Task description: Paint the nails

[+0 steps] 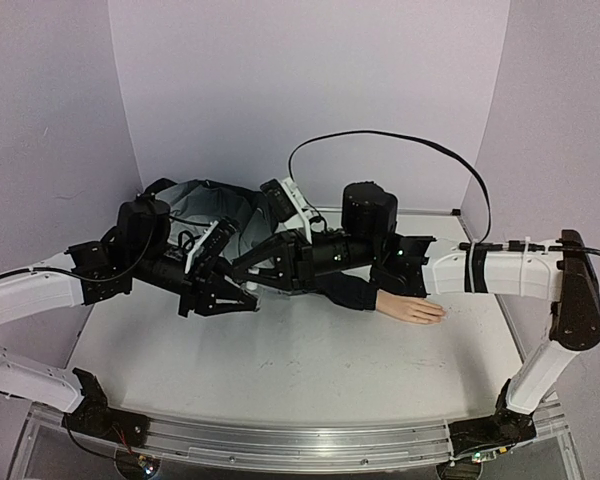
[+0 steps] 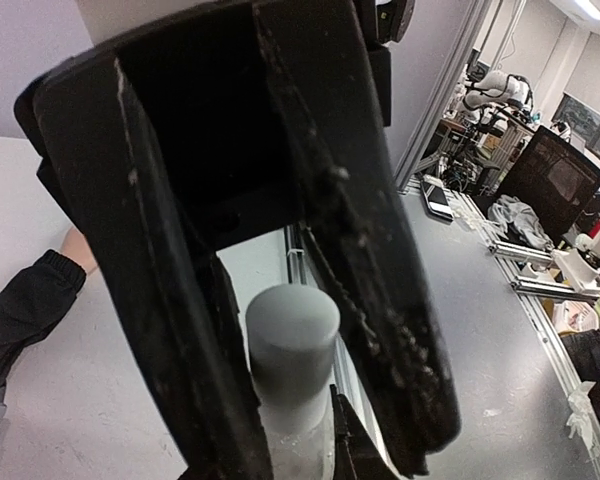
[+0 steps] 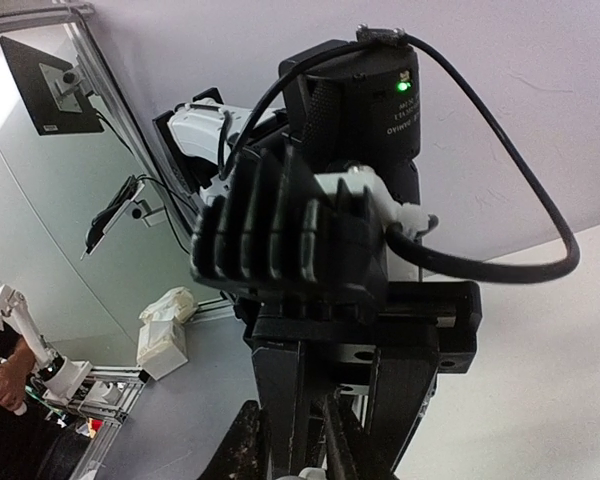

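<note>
The small frosted bottle will go down from my right gripper onto the bare table (image 1: 306, 350) between the dark sleeve and the metal rail.
The pale mannequin hand (image 1: 412, 308) lies flat on the table, sticking out of a dark sleeve (image 1: 348, 290). Its nails at the fingertips (image 1: 438, 316) are too small to make out. My left gripper (image 1: 242, 299) is shut on a small frosted bottle (image 2: 298, 440) with a grey cap (image 2: 291, 335), well left of the hand. My right gripper (image 1: 244, 276) reaches across to it, and its fingers (image 2: 380, 300) stand on both sides of the cap, pressed against it. In the right wrist view my right gripper (image 3: 300, 465) is at the bottom edge, facing the left gripper's body (image 3: 330, 250).
The rest of the grey jacket (image 1: 205, 200) is bunched at the back behind the arms. A black cable (image 1: 400, 138) loops above the right arm. The sleeve cuff (image 2: 40, 290) lies right of the bottle. White walls close in the table (image 1: 280, 360) on three sides.
</note>
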### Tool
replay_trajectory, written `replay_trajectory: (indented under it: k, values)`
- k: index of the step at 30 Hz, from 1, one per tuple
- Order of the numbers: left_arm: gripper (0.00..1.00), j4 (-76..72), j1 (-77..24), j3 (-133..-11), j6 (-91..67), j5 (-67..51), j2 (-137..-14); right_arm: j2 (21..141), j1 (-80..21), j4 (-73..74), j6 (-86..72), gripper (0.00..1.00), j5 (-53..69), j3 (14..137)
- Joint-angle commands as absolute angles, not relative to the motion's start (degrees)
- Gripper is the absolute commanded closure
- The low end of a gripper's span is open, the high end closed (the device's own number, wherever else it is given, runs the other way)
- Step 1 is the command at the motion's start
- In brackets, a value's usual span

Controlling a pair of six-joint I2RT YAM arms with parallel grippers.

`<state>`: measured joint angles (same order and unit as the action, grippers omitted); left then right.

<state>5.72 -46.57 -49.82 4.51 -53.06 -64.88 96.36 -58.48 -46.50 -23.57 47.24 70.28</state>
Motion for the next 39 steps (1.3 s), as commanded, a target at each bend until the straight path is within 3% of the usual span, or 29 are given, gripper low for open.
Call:
replay_trajectory:
  k: [1, 6, 9, 12, 14, 17, 19, 21, 23, 24, 27, 31, 34, 39]
  values:
    - [1.00, 2.06, -46.93, -51.78, 5.92, -50.11, -62.45, 95.45, -59.15, -48.10, -23.38, 0.76, 47.54, 71.38]
    - [1.00, 2.09, -46.93, -51.76, 6.08, -49.58, -62.44, 93.85, -59.15, -48.06, -23.21, 0.76, 46.28, 69.96]
    - [1.00, 2.09, -46.93, -51.77, 6.12, -49.31, -62.66, 92.90, -59.15, -47.83, -23.10, 0.99, 44.23, 69.36]
    - [1.00, 2.10, -46.93, -51.69, 6.14, -45.51, -62.31, 93.08, -59.62, -44.57, -22.06, 1.00, 39.91, 70.49]
    - [1.00, 2.07, -46.92, -51.28, 6.06, -37.93, -61.57, 93.58, -61.46, -39.10, -20.24, 1.00, 29.67, 72.28]
    - [1.00, 2.34, -46.89, -50.00, 6.48, -14.76, -59.89, 94.62, -68.29, -31.18, -18.84, 1.00, -6.60, 75.00]
    - [1.00, 2.82, -46.84, -49.06, 8.40, -1.81, -58.61, 96.87, -72.35, -28.84, -19.57, 1.00, -21.90, 78.03]
    - [1.00, 2.98, -46.85, -48.58, 9.64, 5.44, -57.64, 99.08, -74.70, -28.30, -20.63, 1.00, -27.97, 80.40]
    - [1.00, 2.99, -46.85, -48.49, 9.68, 2.88, -56.84, 100.78, -75.23, -28.54, -21.90, 1.00, -29.23, 81.86]
    - [0.93, 2.99, -46.85, -48.61, 9.89, 0.66, -56.71, 101.25, -75.17, -28.67, -22.32, 1.00, -29.43, 82.28]
    - [0.50, 3.07, -46.85, -49.29, 9.66, -7.74, -57.20, 101.03, -75.09, -29.09, -21.11, 1.00, -31.63, 82.60]
    - [0.08, 3.16, -46.85, -49.31, 9.45, -13.60, -56.01, 96.96, -71.99, -29.34, -22.41, 1.00, -33.84, 77.89]
    - [0.01, 3.10, -46.85, -49.00, 9.56, -14.82, -54.89, 93.67, -68.13, -31.12, -23.67, 1.00, -32.15, 70.41]
    - [0.01, 3.16, -46.85, -48.62, 9.48, -7.26, -53.54, 93.19, -67.06, -37.25, -21.89, 1.00, -30.12, 58.67]
